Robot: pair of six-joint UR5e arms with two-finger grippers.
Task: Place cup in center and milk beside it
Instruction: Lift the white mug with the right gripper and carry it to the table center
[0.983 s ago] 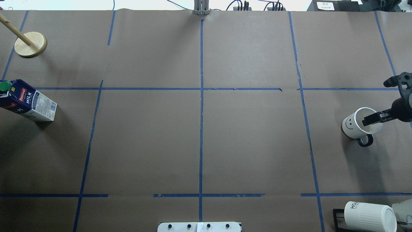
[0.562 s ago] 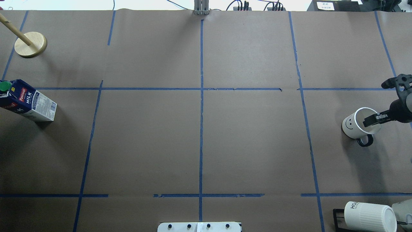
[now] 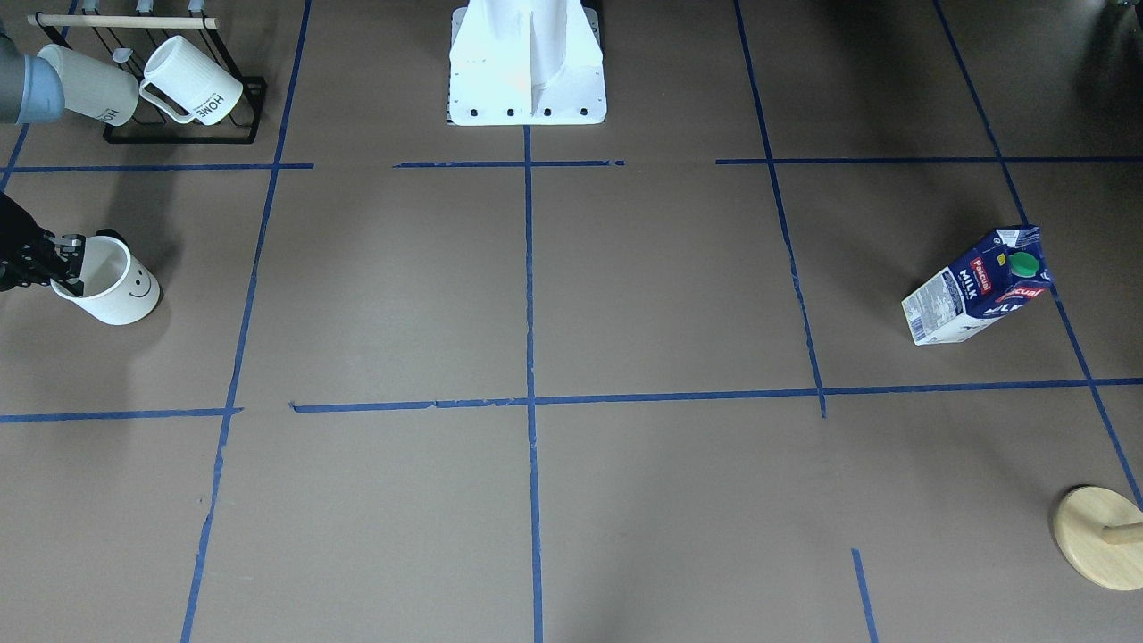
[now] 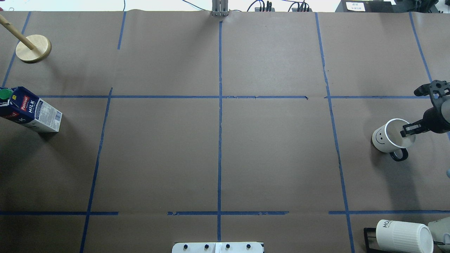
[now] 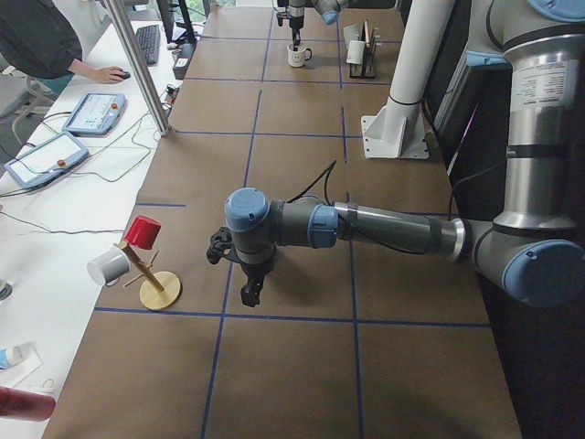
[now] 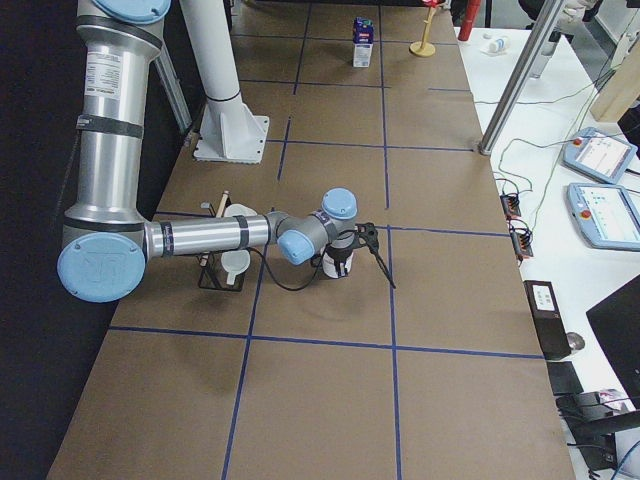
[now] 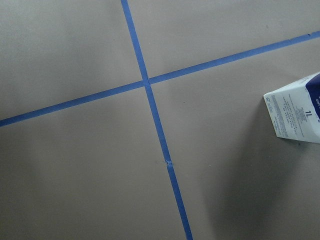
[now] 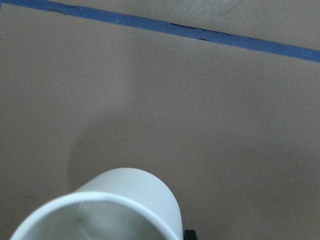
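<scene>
Next, my right gripper releases the cup beside the central blue tape crossing [image 3: 504,374], toward the robot's white base.
The cup [image 4: 386,140], white with a smiley face and a black handle, stands at the table's right side; it also shows in the front view [image 3: 116,295]. My right gripper [image 4: 407,130] reaches over it, with one finger inside the rim and one outside, shut on the rim. The right wrist view shows the cup's rim [image 8: 95,210] close below. The milk [image 4: 33,111] stands at the far left, and also shows in the front view [image 3: 973,290] and the left wrist view [image 7: 300,112]. My left gripper [image 5: 249,291] shows only in the left side view; I cannot tell its state. The center [image 4: 220,97] is bare.
A wooden mug tree base [image 4: 33,48] stands at the back left. A black rack with ribbed "HOME" mugs [image 4: 404,236] sits at the front right. The robot's white base [image 3: 527,71] is at the table's near edge.
The right gripper's fingers drew together on the cup's rim, and the cup shifted slightly toward the left and the robot. The milk has not moved.
</scene>
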